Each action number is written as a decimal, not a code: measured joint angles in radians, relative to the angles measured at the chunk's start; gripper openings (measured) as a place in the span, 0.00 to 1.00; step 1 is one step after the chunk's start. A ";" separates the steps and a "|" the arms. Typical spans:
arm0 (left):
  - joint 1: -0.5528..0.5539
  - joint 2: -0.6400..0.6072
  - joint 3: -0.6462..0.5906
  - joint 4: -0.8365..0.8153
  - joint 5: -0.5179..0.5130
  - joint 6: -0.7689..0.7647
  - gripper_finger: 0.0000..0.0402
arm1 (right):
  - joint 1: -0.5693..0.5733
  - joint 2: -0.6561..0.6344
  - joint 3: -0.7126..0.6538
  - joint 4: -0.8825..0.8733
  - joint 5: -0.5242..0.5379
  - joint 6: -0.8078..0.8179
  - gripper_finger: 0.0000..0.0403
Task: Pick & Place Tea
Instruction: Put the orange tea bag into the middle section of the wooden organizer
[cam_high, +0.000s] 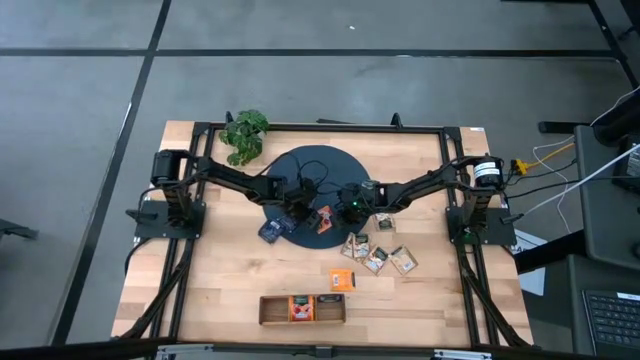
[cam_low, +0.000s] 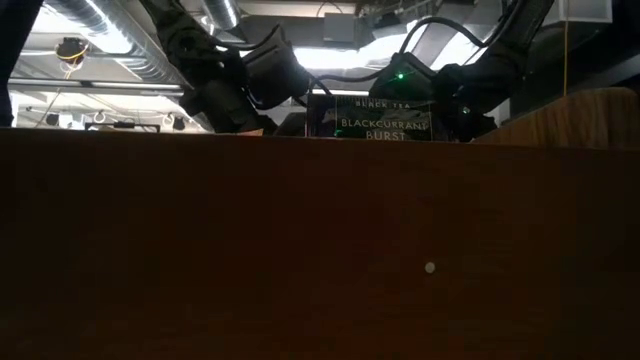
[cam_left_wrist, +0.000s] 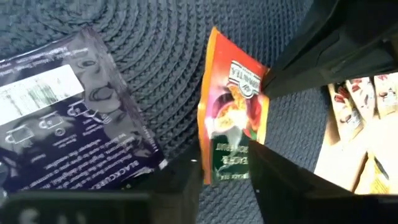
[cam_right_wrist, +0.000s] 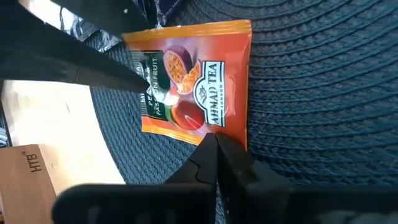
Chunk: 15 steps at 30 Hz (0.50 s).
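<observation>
The orange sachet is lying broadside to the shut fingers of my right gripper, so my left gripper will turn it edge-on before my right gripper takes the opposite edge (cam_right_wrist: 244, 87).
Both grippers meet at one red-orange tea sachet (cam_high: 323, 218) over the near edge of the dark round mat (cam_high: 310, 165). My left gripper (cam_left_wrist: 227, 186) comes from the left and is closing around the sachet (cam_left_wrist: 233, 106). My right gripper (cam_right_wrist: 214, 152) comes from the right and is shut on the same sachet (cam_right_wrist: 199, 81). A dark blue sachet (cam_high: 274, 230) lies flat on the mat's near-left edge, beside the left gripper (cam_high: 298, 210). Several beige sachets (cam_high: 375, 255) and one orange sachet (cam_high: 342, 279) lie flat on the table near the right gripper (cam_high: 338, 208). My left gripper has the orange sachet's green-labelled end (cam_left_wrist: 227, 158) between its two fingers, coming at it from the table's left. One fingertip (cam_right_wrist: 134, 84) lies on the printed face. The sachet bends slightly at that end. My right gripper pinches the sachet near a corner of its opposite end (cam_right_wrist: 214, 132) between its shut fingertips, coming from the table's right. The sachet is tilted over the mat, with the end at my left gripper raised.
A long wooden tray (cam_high: 270, 310) sits at the near edge with sachets in its middle compartment and fills the low view, where a dark sachet (cam_low: 385, 120) stands up behind its wall. A leafy plant (cam_high: 245, 135) stands at the far left. Bare wood lies to the near left.
</observation>
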 joint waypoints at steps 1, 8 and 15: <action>0.000 0.000 0.000 0.002 0.001 0.000 0.25 | 0.000 0.000 0.000 0.000 0.000 0.000 0.01; 0.001 0.000 0.000 0.000 0.034 -0.006 0.03 | 0.000 0.000 0.000 0.001 0.000 0.000 0.03; 0.001 0.000 0.000 -0.007 0.047 -0.008 0.01 | 0.000 0.001 -0.002 0.041 0.005 -0.006 0.02</action>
